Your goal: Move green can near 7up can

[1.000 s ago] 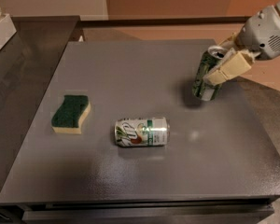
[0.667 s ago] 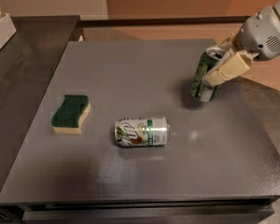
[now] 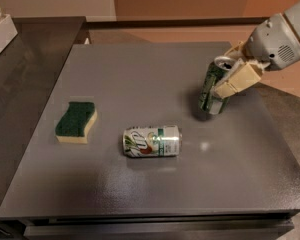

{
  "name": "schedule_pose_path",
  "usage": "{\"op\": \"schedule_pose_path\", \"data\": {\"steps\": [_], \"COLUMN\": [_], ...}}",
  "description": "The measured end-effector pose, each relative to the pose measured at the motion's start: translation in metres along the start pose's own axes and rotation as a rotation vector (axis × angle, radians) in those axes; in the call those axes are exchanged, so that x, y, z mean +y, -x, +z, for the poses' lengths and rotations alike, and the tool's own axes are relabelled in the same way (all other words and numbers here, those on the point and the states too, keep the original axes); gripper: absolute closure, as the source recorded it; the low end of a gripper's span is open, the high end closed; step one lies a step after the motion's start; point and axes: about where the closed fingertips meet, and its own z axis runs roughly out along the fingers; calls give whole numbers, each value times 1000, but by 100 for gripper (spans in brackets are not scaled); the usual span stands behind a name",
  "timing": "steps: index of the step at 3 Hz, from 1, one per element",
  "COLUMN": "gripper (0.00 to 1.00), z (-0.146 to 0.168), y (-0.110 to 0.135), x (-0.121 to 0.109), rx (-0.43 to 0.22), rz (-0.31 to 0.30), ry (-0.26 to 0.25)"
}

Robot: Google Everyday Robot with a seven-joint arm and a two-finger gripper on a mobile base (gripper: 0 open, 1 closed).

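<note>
Next, the gripper releases the green can on the grey table, just off the 7up can's end (image 3: pixel 193 133) nearest the arm. The green can is still held tilted above the table.
The green can (image 3: pixel 213 86) is dark green with a silver top and stands tilted at the right side of the grey table (image 3: pixel 140 74). My gripper (image 3: pixel 227 75) comes in from the right and is shut on it, with one cream finger (image 3: pixel 238 79) across its front. The can's base seems slightly off the surface. The 7up can (image 3: pixel 151 141), white and silver with a green logo, lies on its side near the middle front of the table, well apart to the left and nearer the front than the green can.
A green and yellow sponge (image 3: pixel 76 121) lies on the left part of the table. A white object (image 3: pixel 1 26) sits on the dark counter at the far left. The table's right edge is close to the arm (image 3: pixel 280 36).
The gripper and the green can have shifted slightly left and toward the front. The 7up can and sponge have not moved.
</note>
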Motion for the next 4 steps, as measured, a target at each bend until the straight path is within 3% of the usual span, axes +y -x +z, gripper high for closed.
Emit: {"op": "schedule_pose_path", "data": {"steps": [3,4], "gripper": [100,85], "z": [34,42], "y": [0,-1], "x": [32,37], "rx": [0,-1], "rz": [-56,-62], "ry": [93,106]}}
